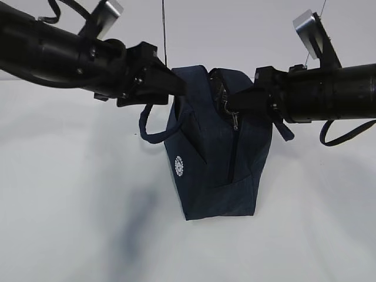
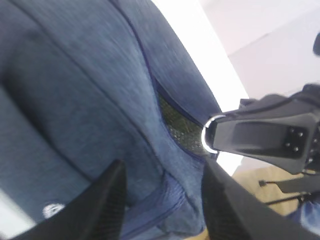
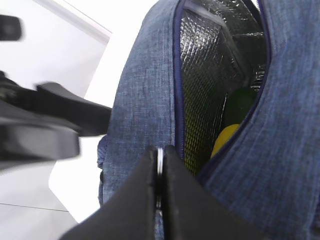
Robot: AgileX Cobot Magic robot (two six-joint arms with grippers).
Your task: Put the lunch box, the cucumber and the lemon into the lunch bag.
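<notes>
My left gripper, high beside the bag's open top, should lower and grip the front fabric [image 1: 202,140] before my right gripper pulls the ring up.
The navy lunch bag [image 1: 205,164] stands tilted between my two arms, its top partly unzipped. My left gripper [image 1: 178,86] is open at the bag's upper left side, not yet gripping it; in the left wrist view [image 2: 165,200] its jaws stand apart with bag fabric [image 2: 100,75] showing between them. My right gripper [image 1: 232,103] is at the bag's top right, shut on the metal zipper ring pull [image 3: 159,156]. Through the opening in the right wrist view I see the silver lining, the yellow lemon [image 3: 225,139] and the dark green cucumber [image 3: 241,102] inside. The lunch box is hidden.
A loop handle [image 1: 150,132] hangs off the bag's left side, and the round white logo [image 1: 179,165] faces front. The white table [image 1: 70,223] surrounds the bag. My right gripper also shows in the left wrist view [image 2: 260,137].
</notes>
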